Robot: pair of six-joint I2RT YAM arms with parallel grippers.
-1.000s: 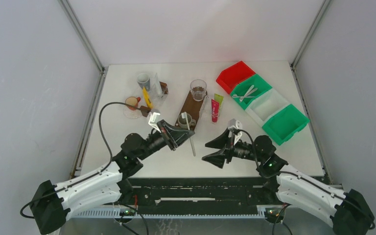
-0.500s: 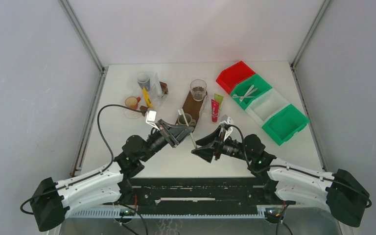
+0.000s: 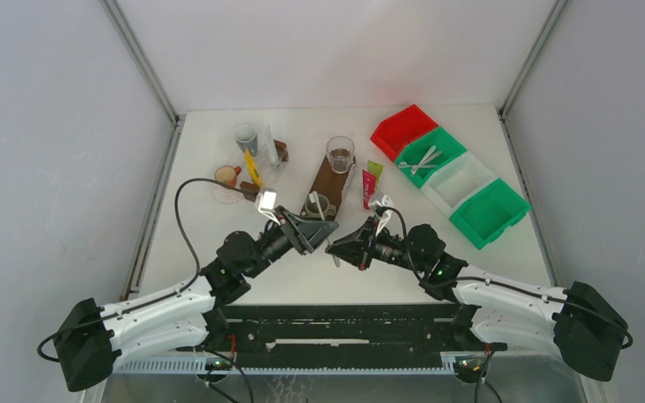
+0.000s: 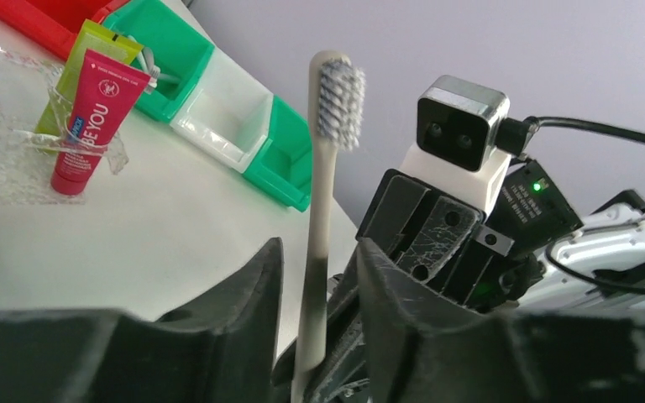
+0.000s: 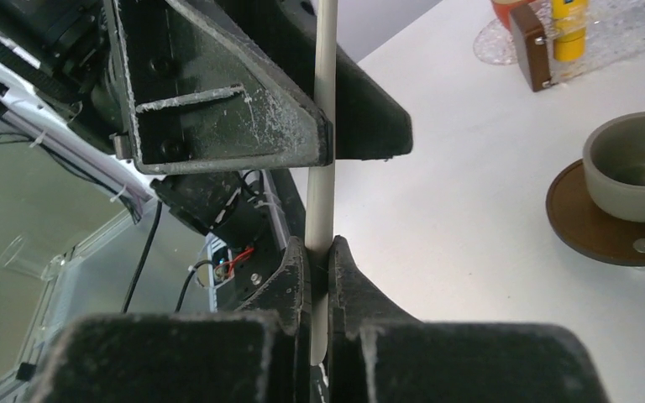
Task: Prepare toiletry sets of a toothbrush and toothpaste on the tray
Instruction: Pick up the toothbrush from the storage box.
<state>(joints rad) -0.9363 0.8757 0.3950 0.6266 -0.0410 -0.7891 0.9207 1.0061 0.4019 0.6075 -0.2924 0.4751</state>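
Observation:
My left gripper surrounds the toothbrush's handle far below the bristles, so it should move up and take the neck [image 4: 323, 159] before lowering the toothbrush into the glass.
A white toothbrush [image 4: 323, 168] stands upright in mid-air between my two grippers, bristles at the top. My right gripper [image 5: 317, 245] is shut on the lower part of its handle [image 5: 323, 168]. My left gripper [image 4: 317, 248] is open around the same handle, with a gap on each side. In the top view the left gripper [image 3: 319, 233] and right gripper [image 3: 333, 245] meet tip to tip in front of a long brown tray [image 3: 327, 178]. A pink toothpaste [image 3: 369, 189] and a lime green toothpaste [image 3: 374, 170] lie side by side right of that tray, also seen as pink tube [image 4: 86, 117] and green tube [image 4: 92, 67].
A glass [image 3: 340, 154] and a grey cup [image 3: 317, 206] stand on the brown tray. At the back left are a paper cup [image 3: 246, 137], a yellow tube [image 3: 253, 168] and a small cup [image 3: 227, 176]. Red [image 3: 403, 130], green [image 3: 430, 155], white [image 3: 458, 180] and green [image 3: 489, 211] bins line the right.
My right gripper has moved left to the toothbrush and shut on its handle. My left gripper, which held the toothbrush shut, has opened its jaws around it.

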